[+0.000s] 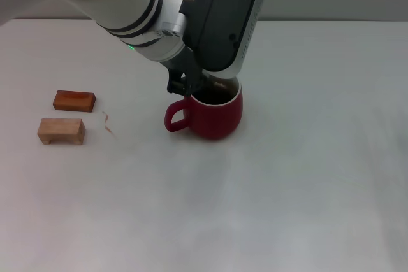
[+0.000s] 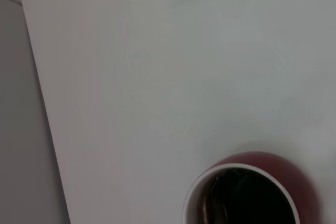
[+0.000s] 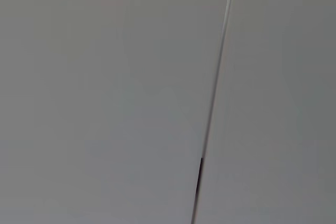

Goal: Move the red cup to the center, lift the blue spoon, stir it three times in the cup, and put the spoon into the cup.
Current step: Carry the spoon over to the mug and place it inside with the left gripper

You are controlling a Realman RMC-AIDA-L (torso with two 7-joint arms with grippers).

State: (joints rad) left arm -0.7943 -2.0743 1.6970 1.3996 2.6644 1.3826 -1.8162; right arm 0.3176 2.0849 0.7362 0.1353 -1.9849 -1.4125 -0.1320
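Next, I release the blue spoon from my left gripper inside the red cup, so it leans on the cup's rim [image 1: 194, 91] above the cup's handle.
The red cup [image 1: 213, 114] stands upright near the middle of the table, its loop handle pointing toward the left side of the head view. It also shows in the left wrist view [image 2: 296, 179], with a cream-white rim and a dark inside. My left gripper [image 1: 185, 88] hangs right at the cup's rim above the handle, and the arm's grey body covers the back of the rim. The blue spoon is hidden or out of view. My right gripper is out of view; the right wrist view shows only a grey wall.
A red-brown wooden block [image 1: 74, 100] and a pale wooden block [image 1: 61, 130] lie at the left of the white table [image 1: 287, 189]. A thin small scrap [image 1: 108, 123] lies next to them. The table's edge [image 2: 44, 114] shows in the left wrist view.
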